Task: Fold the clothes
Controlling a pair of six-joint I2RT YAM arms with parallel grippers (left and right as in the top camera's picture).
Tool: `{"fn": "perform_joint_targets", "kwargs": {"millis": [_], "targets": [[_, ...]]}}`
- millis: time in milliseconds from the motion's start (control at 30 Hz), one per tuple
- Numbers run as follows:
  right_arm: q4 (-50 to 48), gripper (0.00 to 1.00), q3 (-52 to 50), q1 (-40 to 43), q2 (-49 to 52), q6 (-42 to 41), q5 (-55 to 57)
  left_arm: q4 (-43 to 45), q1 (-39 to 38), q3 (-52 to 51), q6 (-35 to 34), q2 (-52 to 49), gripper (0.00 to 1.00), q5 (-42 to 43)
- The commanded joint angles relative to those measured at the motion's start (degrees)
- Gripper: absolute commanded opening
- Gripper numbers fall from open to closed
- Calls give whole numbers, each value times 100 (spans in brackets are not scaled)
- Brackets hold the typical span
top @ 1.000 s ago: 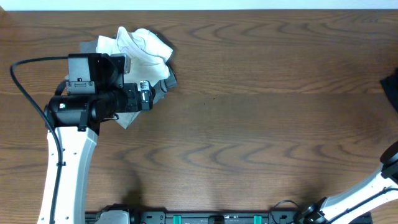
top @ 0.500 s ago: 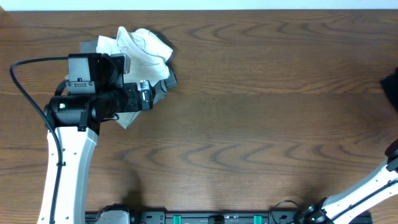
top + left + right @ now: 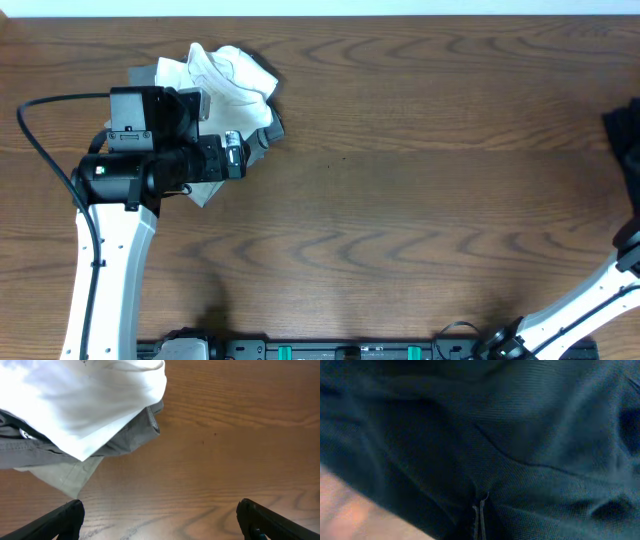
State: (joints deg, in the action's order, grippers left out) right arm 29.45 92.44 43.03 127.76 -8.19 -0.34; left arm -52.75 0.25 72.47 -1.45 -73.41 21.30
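Observation:
The robot's right gripper should release the black T-shirt on the far half of the bare wood (image 3: 437, 140), next to the white garment.
The clothes at the left are a crumpled white garment (image 3: 228, 75) lying over a grey one (image 3: 266, 134). From the left wrist they show as white cloth (image 3: 75, 400) on grey cloth (image 3: 122, 440). My left gripper (image 3: 234, 156) hovers at the pile's near edge. It (image 3: 160, 522) stands wide open over bare wood with nothing between its fingers. A black T-shirt (image 3: 624, 140) shows only at the right edge of the table. Black fabric (image 3: 520, 425) fills the right wrist view, and my right gripper (image 3: 479, 515) is shut, pinching a fold of it.
A pale grey flap (image 3: 65, 475) sticks out from under the pile toward the left gripper. The brown wooden table (image 3: 420, 200) stretches between the pile and the black shirt. The right arm's white link (image 3: 590, 300) crosses the bottom right corner.
The right gripper has closed on the black fabric. In the overhead view the black cloth at the right edge has crept slightly left and up. The left arm has not moved.

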Motion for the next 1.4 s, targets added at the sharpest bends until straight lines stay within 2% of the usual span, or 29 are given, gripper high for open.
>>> {"fn": "perform_joint_targets", "kwargs": {"millis": [0,233,500,600,800,967,1100,1267,1367], "targets": [[122,1,81,-234,-15,404,-977,-55,-22,127,-11,11,99,81],[225,1,-42,-1038,-13,422,-1193,-42,-22,127,-9,11,98,79],[177,1,-306,-2765,-13,778,-1189,-208,-22,127,-9,11,98,76],[297,1,-339,-3523,-13,1150,-1189,-280,-22,127,-9,11,98,79],[874,1,-339,-5036,-15,2481,-1121,-286,-22,127,-9,11,98,79],[1331,1,-339,-6057,-17,2946,-339,-291,-24,127,-9,11,98,79],[1360,1,-339,-6481,-120,2914,356,-269,-24,127,-11,11,98,81],[1145,1,-337,-6400,-564,2444,409,-48,-186,127,-9,4,100,273],[990,1,-337,-6089,-984,2164,-149,184,-496,127,-7,-33,92,271]]}}
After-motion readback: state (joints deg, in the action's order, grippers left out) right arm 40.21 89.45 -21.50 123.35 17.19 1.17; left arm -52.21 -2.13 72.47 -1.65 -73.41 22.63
